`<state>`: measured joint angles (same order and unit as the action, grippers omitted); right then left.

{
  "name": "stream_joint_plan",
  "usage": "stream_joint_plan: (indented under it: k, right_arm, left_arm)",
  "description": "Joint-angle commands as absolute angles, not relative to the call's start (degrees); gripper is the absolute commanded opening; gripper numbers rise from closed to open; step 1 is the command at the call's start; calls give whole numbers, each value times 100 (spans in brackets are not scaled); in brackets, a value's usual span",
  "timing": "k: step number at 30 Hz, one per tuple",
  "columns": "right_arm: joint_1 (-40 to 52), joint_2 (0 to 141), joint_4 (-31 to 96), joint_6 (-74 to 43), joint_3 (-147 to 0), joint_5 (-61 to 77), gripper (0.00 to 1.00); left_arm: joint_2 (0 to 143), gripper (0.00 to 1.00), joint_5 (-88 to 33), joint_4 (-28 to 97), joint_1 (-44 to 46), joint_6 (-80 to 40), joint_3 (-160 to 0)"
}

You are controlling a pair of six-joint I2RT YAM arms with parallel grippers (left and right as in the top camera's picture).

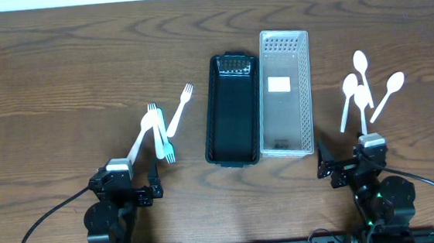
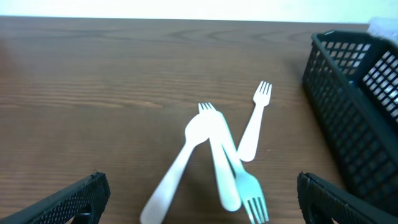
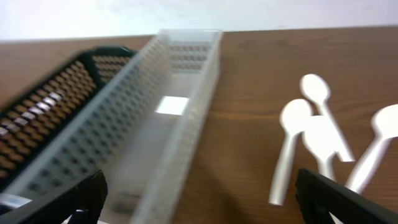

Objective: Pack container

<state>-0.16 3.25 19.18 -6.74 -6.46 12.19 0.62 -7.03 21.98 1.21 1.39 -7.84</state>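
My right gripper is to go next to the nearest white spoon in the middle of the group and close on the spoon's handle (image 1: 362, 111) (image 3: 324, 162) beside its bowl.
A black basket (image 1: 231, 109) and a clear white basket (image 1: 285, 93) lie side by side mid-table, both empty of cutlery. A white fork, a pale blue fork and one spoon (image 1: 159, 130) lie crossed to the left. Several white spoons (image 1: 363, 87) lie to the right. My left gripper (image 1: 126, 183) is open and empty, just short of the forks (image 2: 245, 134) and the spoon (image 2: 180, 158). My right gripper (image 1: 350, 165) is open and empty, between the clear basket (image 3: 168, 124) and the spoons (image 3: 311, 130). The right wrist view is blurred.
The black basket's mesh wall (image 2: 354, 81) is at the right in the left wrist view and shows at the left in the right wrist view (image 3: 50, 106). A white label (image 1: 279, 85) lies on the clear basket's floor. Brown wood table (image 1: 58, 79) all round.
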Motion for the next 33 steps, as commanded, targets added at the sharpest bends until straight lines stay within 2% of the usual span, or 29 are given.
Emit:
stream_joint_plan:
  k: [1, 9, 15, 23, 26, 29, 33]
  right_arm:
    - [-14, 311, 1841, -1389, -639, 1741, 99]
    - [-14, 1756, 2115, -1194, -1942, 1350, 99]
    - [-25, 4418, 2982, -1098, -4010, 760, 99]
    - [-222, 7592, 4322, -134, -6871, 582, 99]
    - [-322, 8206, 4418, 132, -7244, 534, 99]
    - [-620, 8722, 4460, -344, -7279, 121, 99]
    - [-1162, 9437, 4456, -508, -7277, 292, 99]
  left_arm:
    - [23, 98, -862, 2180, 95, -410, -698]
    - [843, 98, -832, 2340, 93, -676, -1986]
    - [2930, 98, -838, 3251, 93, -672, -3542]
    - [5990, 98, -836, 3916, 93, -532, -5408]
    - [6772, 98, -836, 4093, 86, -360, -5898]
    - [7341, 98, -836, 4204, 34, -259, -6237]
    - [7677, 98, -836, 4198, -163, -257, -6311]
